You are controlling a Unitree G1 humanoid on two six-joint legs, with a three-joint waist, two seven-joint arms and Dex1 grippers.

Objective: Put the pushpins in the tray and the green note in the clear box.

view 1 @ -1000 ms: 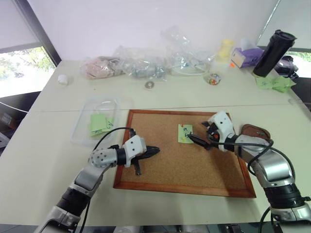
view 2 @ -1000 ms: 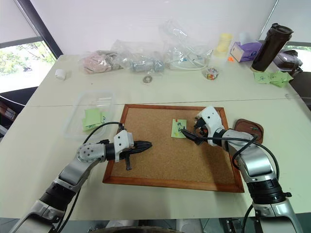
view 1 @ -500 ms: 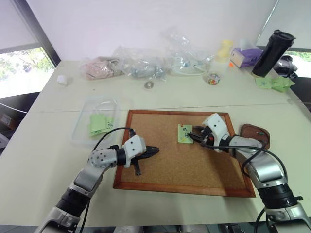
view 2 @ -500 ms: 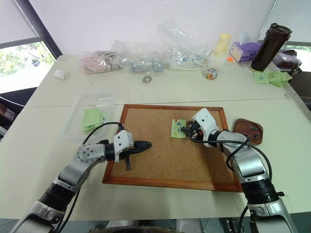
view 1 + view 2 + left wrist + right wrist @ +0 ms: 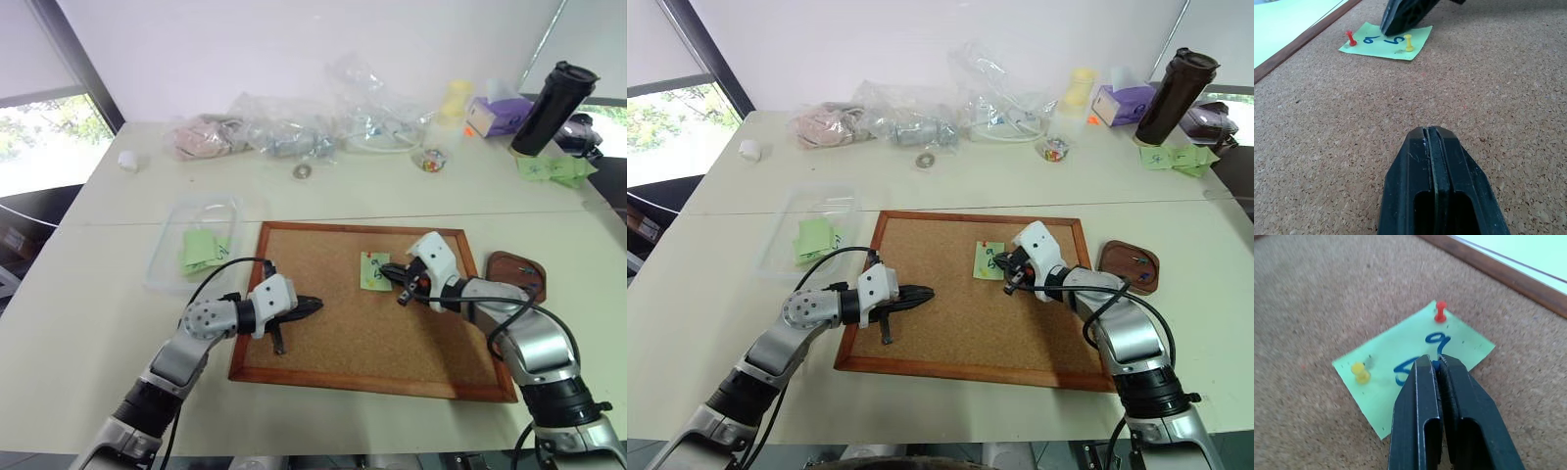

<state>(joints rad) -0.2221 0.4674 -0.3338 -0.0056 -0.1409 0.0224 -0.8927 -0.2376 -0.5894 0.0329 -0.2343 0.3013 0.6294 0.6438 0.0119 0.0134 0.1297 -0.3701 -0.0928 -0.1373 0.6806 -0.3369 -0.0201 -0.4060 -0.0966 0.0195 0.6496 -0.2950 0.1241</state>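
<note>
Next, my right gripper puts the blue pushpin down near the middle of the dark oval tray (image 5: 519, 282).
The green note (image 5: 1400, 345), with blue handwriting, lies on the corkboard (image 5: 362, 333). A red pushpin (image 5: 1440, 312) holds one corner and a yellow pushpin (image 5: 1359, 372) holds another. My right gripper (image 5: 1432, 360) is shut, its tips down on the note's writing between the two pins. I cannot make out anything between its fingers. My left gripper (image 5: 1432, 132) is shut and empty, low over the board's left part. The dark oval tray (image 5: 516, 274) sits just off the board's right edge with a few small pins in it. The clear box (image 5: 196, 240) lies left of the board, holding green slips.
Clear plastic bags (image 5: 294, 127) crowd the back of the table. A dark tumbler (image 5: 552, 95), a purple tissue box (image 5: 495, 113), loose green papers (image 5: 549, 166) and a small jar of coloured pins (image 5: 428, 160) stand at the back right.
My right gripper was open just right of the note; it has closed and its tips now rest on the note. The left arm has not moved.
</note>
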